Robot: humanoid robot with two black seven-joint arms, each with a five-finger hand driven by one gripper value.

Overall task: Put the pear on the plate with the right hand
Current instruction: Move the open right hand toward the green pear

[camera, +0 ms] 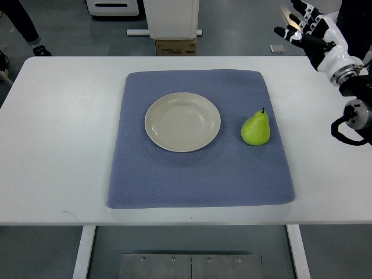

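Observation:
The green pear is next for my right gripper. It should go there and close around the pear's round body point(261, 133) from the side facing away from the plate.
A green pear point(256, 128) with a dark stem lies on the blue mat point(197, 174), just right of the plate. The cream plate point(182, 121) sits empty near the mat's middle. My right hand point(305, 26) hovers at the top right corner of the view, above the table's far right edge, well away from the pear. Its black and white fingers are spread and hold nothing. The left arm does not show.
The white table point(58, 145) carries only the mat. Beyond its far edge stand a white pedestal with a cardboard box point(175, 46) and a person's leg and shoe point(29, 29) at the top left.

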